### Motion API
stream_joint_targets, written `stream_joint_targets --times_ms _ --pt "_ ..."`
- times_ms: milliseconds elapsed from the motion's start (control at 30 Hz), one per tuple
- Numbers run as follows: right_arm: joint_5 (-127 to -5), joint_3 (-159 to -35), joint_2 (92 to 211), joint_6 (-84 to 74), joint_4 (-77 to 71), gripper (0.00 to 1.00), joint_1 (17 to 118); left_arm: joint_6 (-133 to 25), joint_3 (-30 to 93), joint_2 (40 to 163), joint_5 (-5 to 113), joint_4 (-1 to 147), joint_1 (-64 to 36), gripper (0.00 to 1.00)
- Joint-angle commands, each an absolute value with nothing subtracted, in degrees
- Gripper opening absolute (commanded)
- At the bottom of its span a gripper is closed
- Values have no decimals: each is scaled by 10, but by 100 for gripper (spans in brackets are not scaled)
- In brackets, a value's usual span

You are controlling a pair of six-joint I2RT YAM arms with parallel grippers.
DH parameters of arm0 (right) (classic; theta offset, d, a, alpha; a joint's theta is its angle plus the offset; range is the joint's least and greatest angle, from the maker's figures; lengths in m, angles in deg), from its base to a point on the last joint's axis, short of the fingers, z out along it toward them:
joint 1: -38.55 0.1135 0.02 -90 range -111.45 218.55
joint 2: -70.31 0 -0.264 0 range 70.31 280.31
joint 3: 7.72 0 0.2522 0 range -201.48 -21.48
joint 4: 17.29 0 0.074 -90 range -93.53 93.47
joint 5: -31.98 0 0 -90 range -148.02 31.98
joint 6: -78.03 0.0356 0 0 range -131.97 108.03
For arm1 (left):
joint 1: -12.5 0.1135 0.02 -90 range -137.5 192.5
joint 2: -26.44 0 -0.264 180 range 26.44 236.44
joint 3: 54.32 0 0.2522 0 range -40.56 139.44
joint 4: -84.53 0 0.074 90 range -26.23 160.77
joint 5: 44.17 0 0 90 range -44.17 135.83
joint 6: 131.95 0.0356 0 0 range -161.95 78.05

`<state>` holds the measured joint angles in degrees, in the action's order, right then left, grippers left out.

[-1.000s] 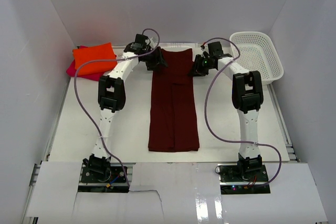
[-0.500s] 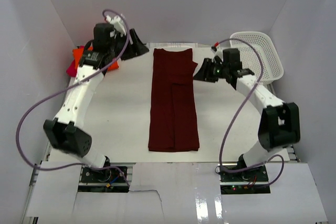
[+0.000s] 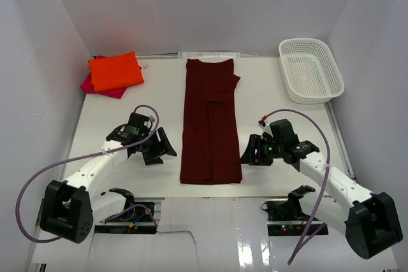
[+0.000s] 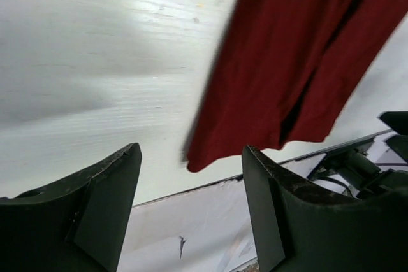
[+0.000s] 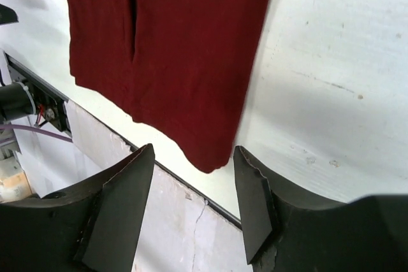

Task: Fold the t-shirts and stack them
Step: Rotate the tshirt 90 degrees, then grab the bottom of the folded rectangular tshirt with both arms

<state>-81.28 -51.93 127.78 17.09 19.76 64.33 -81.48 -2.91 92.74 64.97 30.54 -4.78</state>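
Note:
The maroon t-shirt has a side away from the white mesh basket, and there my left gripper needs to close on the near corner (image 3: pixel 182 181) (image 4: pixel 194 162) of the shirt.
A dark maroon t-shirt (image 3: pixel 210 125) lies flat as a long narrow strip down the middle of the table, sleeves folded in. A folded orange t-shirt (image 3: pixel 115 71) rests on a pink one (image 3: pixel 94 85) at the far left corner. My left gripper (image 3: pixel 167 151) hangs open just left of the maroon shirt's near-left corner (image 4: pixel 197 157), with nothing between its fingers (image 4: pixel 107 203). On the other side, my right gripper (image 3: pixel 246 155) is open beside the near-right corner (image 5: pixel 213 160), also holding nothing. Both hover low over the table and are apart from the cloth.
A white mesh basket (image 3: pixel 331 84) stands at the far right. The table's near edge and the white cover plates (image 3: pixel 210 221) lie just in front of both grippers. Grey walls close in the left, right and back.
Both arms have swung back from the shirt's far end to its near corners. The right jaws have spread wider; the left stayed open.

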Motion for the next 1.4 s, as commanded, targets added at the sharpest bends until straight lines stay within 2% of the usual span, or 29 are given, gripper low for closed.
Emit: stream_joint_targets --times_ms 0,267,400,633,767,833,900,1067,1133,1367 --pt "-822 -483 1251 216 206 60 655 -849 -52 889 666 335 -67 76" --pt "-815 -399 1258 279 144 59 714 -960 -131 893 635 403 -174 75" --pt "-807 -375 1259 299 110 58 719 -1001 -200 861 632 459 -179 74" --pt "-795 -344 1266 331 39 55 720 -1018 -232 825 595 485 -179 73" --pt "-793 -335 1276 346 17 41 721 -1029 -253 825 596 514 -179 72" --pt "-787 -339 1282 342 27 29 721 -1030 -255 838 599 520 -179 71" --pt "-787 -340 1287 337 30 24 721 -1027 -254 853 599 522 -179 68" --pt "-791 -337 1295 336 18 17 721 -1021 -250 872 602 526 -179 66" --pt "-794 -338 1297 335 15 8 721 -1018 -249 875 605 526 -179 65" --pt "-797 -369 1320 320 26 8 721 -1003 -234 908 624 514 -179 60"
